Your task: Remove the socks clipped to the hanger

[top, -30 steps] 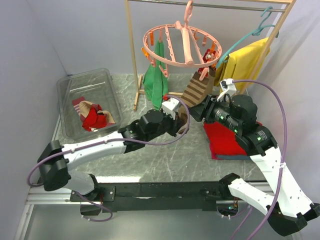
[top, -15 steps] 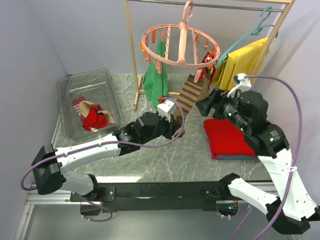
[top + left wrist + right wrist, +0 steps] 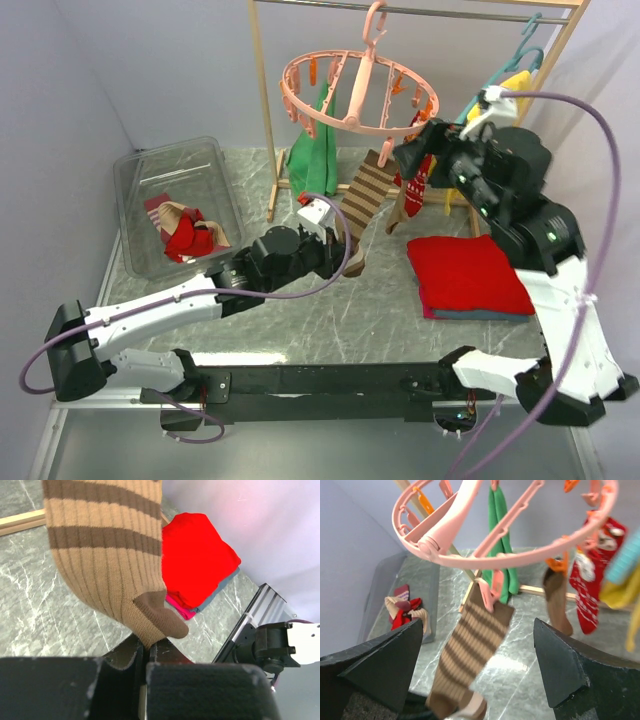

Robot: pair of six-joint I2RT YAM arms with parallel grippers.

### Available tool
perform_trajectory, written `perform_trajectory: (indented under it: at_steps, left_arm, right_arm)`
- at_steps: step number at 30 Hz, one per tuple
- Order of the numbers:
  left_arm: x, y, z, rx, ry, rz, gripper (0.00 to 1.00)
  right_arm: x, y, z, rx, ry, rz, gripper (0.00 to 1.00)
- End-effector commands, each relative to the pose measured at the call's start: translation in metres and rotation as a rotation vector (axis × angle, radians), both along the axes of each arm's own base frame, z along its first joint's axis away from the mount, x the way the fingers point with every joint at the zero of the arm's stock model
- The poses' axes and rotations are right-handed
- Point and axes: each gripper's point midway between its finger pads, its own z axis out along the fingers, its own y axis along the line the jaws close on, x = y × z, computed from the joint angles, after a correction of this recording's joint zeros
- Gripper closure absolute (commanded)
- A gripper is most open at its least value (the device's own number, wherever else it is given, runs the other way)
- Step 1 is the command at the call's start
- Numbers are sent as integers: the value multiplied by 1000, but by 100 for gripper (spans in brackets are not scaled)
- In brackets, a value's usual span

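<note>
My left gripper has the tan-brown striped sock, still held at its cuff by a peg. It will let go of it beside the loose red sock in the clear bin (image 3: 210, 215).
The salmon-pink hanger (image 3: 360, 127) hangs from the metal rail, its ring (image 3: 520, 556) close above my right gripper. A tan-brown striped sock (image 3: 365, 192) is held at its cuff by a pink peg (image 3: 490, 592) and stretched down to the left. My left gripper (image 3: 342, 252) is shut on that sock's tan fabric, beside the dark patch (image 3: 160, 620). A red patterned sock (image 3: 587, 575) and a plain brown sock (image 3: 557, 600) hang clipped on the ring's right side. My right gripper (image 3: 478, 625) is open beside the ring (image 3: 415, 155), with nothing between its fingers.
A clear bin (image 3: 135, 180) at the left holds several loose socks (image 3: 185, 232). A long green cloth (image 3: 312, 160) hangs from the ring by the wooden rack post (image 3: 265, 120). A folded red cloth (image 3: 465, 275) lies on the table at the right.
My right gripper has opened wide and risen to the hanger's right side. My left gripper has drawn back toward the left, keeping the sock's toe.
</note>
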Motion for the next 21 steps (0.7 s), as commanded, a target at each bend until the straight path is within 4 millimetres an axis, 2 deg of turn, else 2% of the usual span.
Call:
perform_trajectory:
  at_steps: [1, 6, 13, 16, 21]
  left_arm:
    - [-6, 9, 13, -38, 1, 1, 99]
    - [-10, 20, 18, -48, -4, 16, 99]
    - [-10, 24, 21, -50, -12, 24, 99]
    - [-10, 22, 20, -45, -10, 17, 99]
    - [-11, 20, 17, -41, -2, 13, 99]
  right_arm:
    - [26, 21, 3, -18, -41, 54, 3]
    - [53, 28, -10, -42, -4, 34, 7]
    - [76, 29, -30, -34, -27, 59, 16]
    - [76, 37, -35, -7, -51, 137, 20]
    - [67, 50, -29, 48, -121, 245, 25]
